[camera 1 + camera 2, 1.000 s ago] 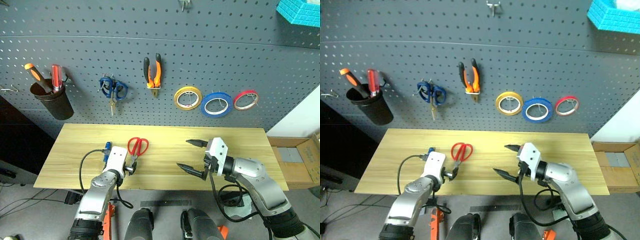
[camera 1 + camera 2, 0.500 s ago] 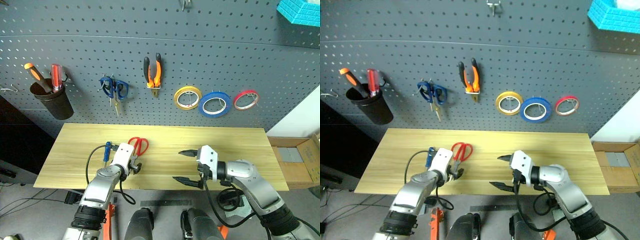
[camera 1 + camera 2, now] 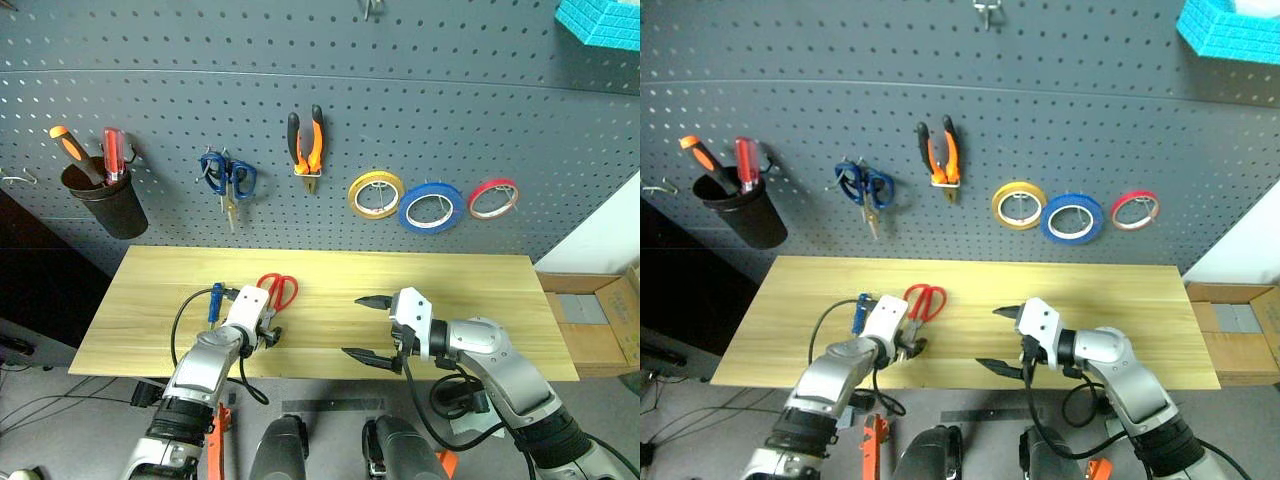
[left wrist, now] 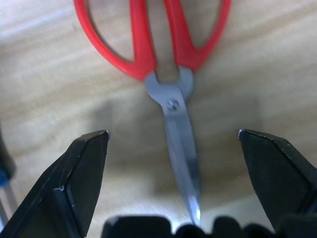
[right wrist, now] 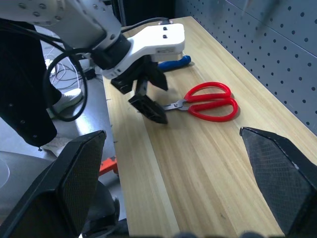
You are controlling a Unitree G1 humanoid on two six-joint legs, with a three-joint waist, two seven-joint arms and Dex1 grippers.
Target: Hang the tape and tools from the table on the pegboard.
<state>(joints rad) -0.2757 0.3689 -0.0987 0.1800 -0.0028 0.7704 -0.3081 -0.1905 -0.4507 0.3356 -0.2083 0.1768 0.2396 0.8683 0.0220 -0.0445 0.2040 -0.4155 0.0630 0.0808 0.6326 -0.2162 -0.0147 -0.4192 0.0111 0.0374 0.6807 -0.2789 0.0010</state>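
The blades of the scissors lie at a slant through my left gripper's fingers, so next I straighten the fingers and grip just below the pivot (image 4: pixel 174 118), leaving the handles free for hanging.
Red-handled scissors (image 3: pixel 278 290) lie flat on the light wooden table (image 3: pixel 480 290), blades toward the front edge. My left gripper (image 4: pixel 172 134) hovers open just over the blade end, a finger on each side, and holds nothing. A blue-handled screwdriver (image 3: pixel 213 300) lies to the left of that hand. My right gripper (image 3: pixel 352 326) is open and empty over the table's middle, pointing left at the scissors (image 5: pixel 210 101) and the left gripper (image 5: pixel 148 104). On the dark pegboard (image 3: pixel 450 110) hang the orange-and-black pliers (image 3: pixel 305 143) and the blue tape (image 3: pixel 432 208).
The pegboard also carries a black cup (image 3: pixel 100 195) with an orange and a red screwdriver, blue scissors (image 3: pixel 228 178), a yellow tape ring (image 3: pixel 375 194) and a red tape ring (image 3: pixel 491 199). A cardboard box (image 3: pixel 590 320) stands right of the table.
My right gripper has swung a little to the left and lower. The left gripper has edged closer to the scissors' blades. Both stayed open.
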